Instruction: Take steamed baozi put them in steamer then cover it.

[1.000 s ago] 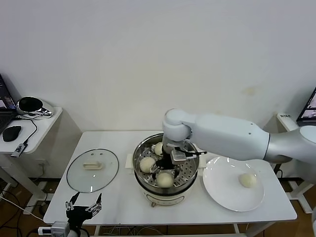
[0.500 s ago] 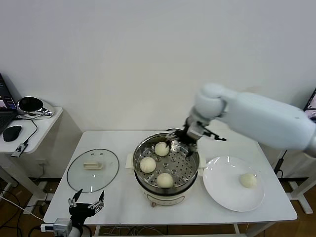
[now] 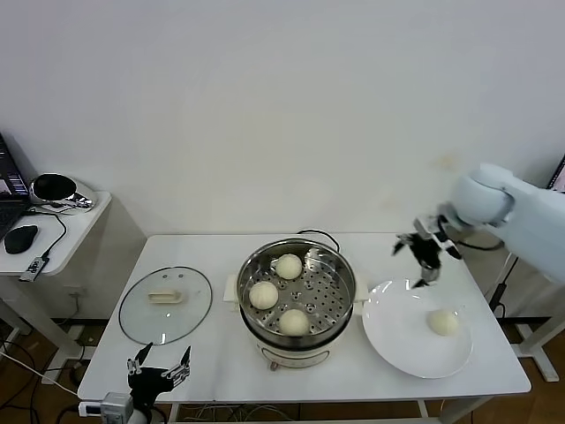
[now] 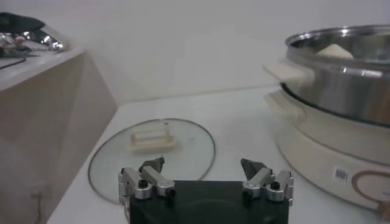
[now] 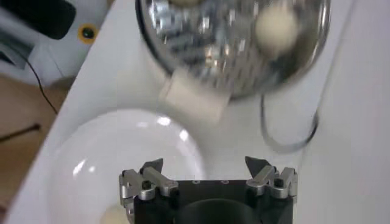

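Note:
I need to next lower my right gripper to the white plate and close it on the sides of the last baozi (image 3: 443, 322) (image 5: 115, 215) lying there.
The steel steamer (image 3: 298, 265) stands mid-table with three cream baozi on its perforated tray: one at the back (image 3: 289, 266), one on the left (image 3: 263, 294), one at the front (image 3: 294, 321). A fourth baozi (image 3: 443, 322) lies on the white plate (image 3: 397, 336) to the right. My right gripper (image 3: 425, 258) is open and empty, in the air above the plate's far edge. In the right wrist view the gripper (image 5: 204, 165) is over the plate (image 5: 116, 152) with the steamer (image 5: 231, 49) beyond. The glass cover (image 3: 165, 303) lies flat at the left. My left gripper (image 3: 160, 369) is open, parked above the table's front edge.
A black power cord (image 3: 318, 237) runs behind the steamer. A side table (image 3: 53, 221) with a mouse and a shiny object stands at the far left. In the left wrist view the cover (image 4: 152, 155) and the steamer's wall (image 4: 341, 79) show.
My right gripper has left the steamer, empty, and swung right to above the plate's far edge. Three baozi still lie in the steamer. The left arm has barely moved.

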Motion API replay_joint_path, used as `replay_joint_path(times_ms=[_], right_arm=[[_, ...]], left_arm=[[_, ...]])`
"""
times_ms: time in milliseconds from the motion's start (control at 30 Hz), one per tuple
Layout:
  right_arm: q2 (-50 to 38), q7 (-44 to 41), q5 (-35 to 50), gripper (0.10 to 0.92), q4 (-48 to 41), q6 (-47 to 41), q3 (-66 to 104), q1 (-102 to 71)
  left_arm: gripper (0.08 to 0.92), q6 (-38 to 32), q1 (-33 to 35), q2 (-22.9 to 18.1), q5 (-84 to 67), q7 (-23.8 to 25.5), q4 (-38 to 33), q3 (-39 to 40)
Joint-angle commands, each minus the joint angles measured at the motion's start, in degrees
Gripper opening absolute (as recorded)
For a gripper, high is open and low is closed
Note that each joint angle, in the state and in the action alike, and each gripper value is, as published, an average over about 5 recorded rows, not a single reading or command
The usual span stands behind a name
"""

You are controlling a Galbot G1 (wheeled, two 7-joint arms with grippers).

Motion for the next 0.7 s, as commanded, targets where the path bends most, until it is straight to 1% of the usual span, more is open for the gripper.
replay_joint_path(times_ms=[33,267,700], right_arm=[[-6.1,1.1,-4.4,0.823,-2.0,-6.2,5.8,-13.2],[-4.1,3.0,-7.3,0.823,-5.8,-4.3,10.2,-21.9],[0.8,7.0,-11.1,0.823,-12.7,-1.4,14.4,-26.6]], left_arm=[[0.823,0.0,0.1,0.0,0.0,0.0,0.0,0.3],[0.823,-0.1,0.6,-0.4,0.5,-0.2,0.2,0.5],[0.823,-0.1,0.6,-0.7,1.2,-0.3,1.4,0.3]])
